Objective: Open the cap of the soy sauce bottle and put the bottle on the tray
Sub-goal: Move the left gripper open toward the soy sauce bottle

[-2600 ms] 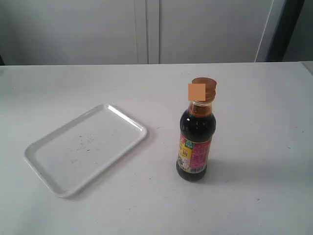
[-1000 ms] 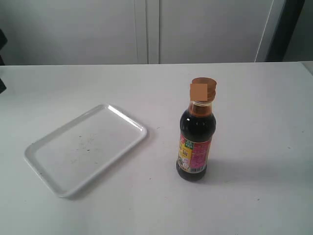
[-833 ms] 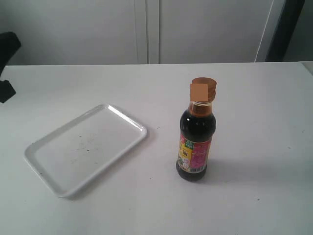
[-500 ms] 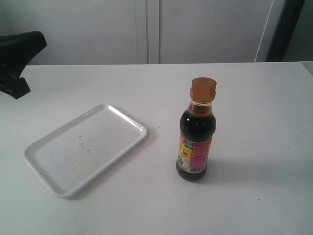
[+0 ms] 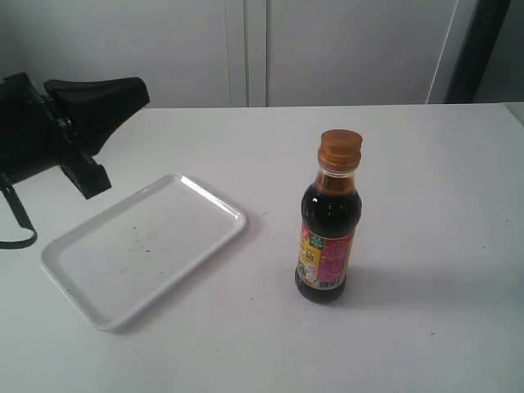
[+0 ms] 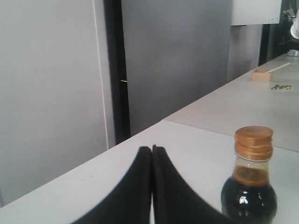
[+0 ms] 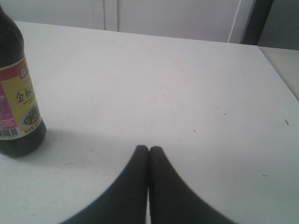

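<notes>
Next, I close my left gripper on the colourful label [image 5: 327,252] of the soy sauce bottle, because the golden-brown cap must stay free to be opened.
The soy sauce bottle [image 5: 328,237] stands upright on the white table, dark liquid inside, pink, yellow and green label facing front. Its golden-brown cap [image 5: 340,149] sits closed on the neck. The white tray [image 5: 69,259] lies flat to the bottle's left, with nothing on it. My left gripper [image 5: 141,88] is shut with nothing in it, above the tray's far left corner, well away from the bottle. In the left wrist view the gripper [image 6: 152,148] points past the bottle [image 6: 248,196] and cap [image 6: 253,142]. My right gripper [image 7: 149,149] is shut on nothing, beside the bottle [image 7: 17,102]; the exterior view does not show it.
The white table [image 5: 426,164] runs to a pale wall with cabinet doors behind. The left arm's black body [image 5: 37,135] and a cable hang over the table's left edge. A second table with a small wooden block [image 6: 261,74] shows far off in the left wrist view.
The left arm has come in from the left edge and moved right, its shut gripper now over the tray's far left corner. The bottle and tray have not moved.
</notes>
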You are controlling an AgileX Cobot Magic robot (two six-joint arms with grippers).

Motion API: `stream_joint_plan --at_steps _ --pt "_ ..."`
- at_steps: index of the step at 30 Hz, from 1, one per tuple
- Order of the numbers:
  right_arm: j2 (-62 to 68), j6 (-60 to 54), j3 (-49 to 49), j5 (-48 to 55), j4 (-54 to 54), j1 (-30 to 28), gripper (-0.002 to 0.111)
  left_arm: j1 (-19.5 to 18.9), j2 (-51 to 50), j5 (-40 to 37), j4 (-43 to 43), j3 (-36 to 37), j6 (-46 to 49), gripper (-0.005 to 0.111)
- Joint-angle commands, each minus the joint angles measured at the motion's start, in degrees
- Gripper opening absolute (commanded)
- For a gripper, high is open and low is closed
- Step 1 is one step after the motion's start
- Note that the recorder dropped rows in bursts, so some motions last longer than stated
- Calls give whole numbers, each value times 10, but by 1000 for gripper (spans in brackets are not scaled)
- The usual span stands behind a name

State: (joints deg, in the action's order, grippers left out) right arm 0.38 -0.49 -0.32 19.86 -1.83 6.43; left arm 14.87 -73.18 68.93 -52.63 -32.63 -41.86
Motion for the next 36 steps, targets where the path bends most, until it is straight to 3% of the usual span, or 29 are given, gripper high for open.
stream_joint_plan --at_steps 1,5,8,11,18,23,30,36 --pt "-4 1 3 -1 -1 -2 0 47 -20 10 8 -22 6 0" --pt "-4 1 3 -1 -1 -2 0 84 -42 9 6 -47 6 0" --pt "-4 1 3 -1 -1 -2 0 105 -55 9 6 -61 6 8" --pt "-4 1 3 -1 -1 -2 0 118 -63 10 7 -71 6 25" --pt "-4 5 3 -1 -1 -2 0 167 -65 10 13 -91 35 80" --pt "-4 5 3 -1 -1 -2 0 207 -68 -47 17 -106 50 105" --pt "-4 5 3 -1 -1 -2 0 232 -96 -54 29 -119 64 105" --pt "-4 5 3 -1 -1 -2 0 232 -111 -43 44 -134 56 105"
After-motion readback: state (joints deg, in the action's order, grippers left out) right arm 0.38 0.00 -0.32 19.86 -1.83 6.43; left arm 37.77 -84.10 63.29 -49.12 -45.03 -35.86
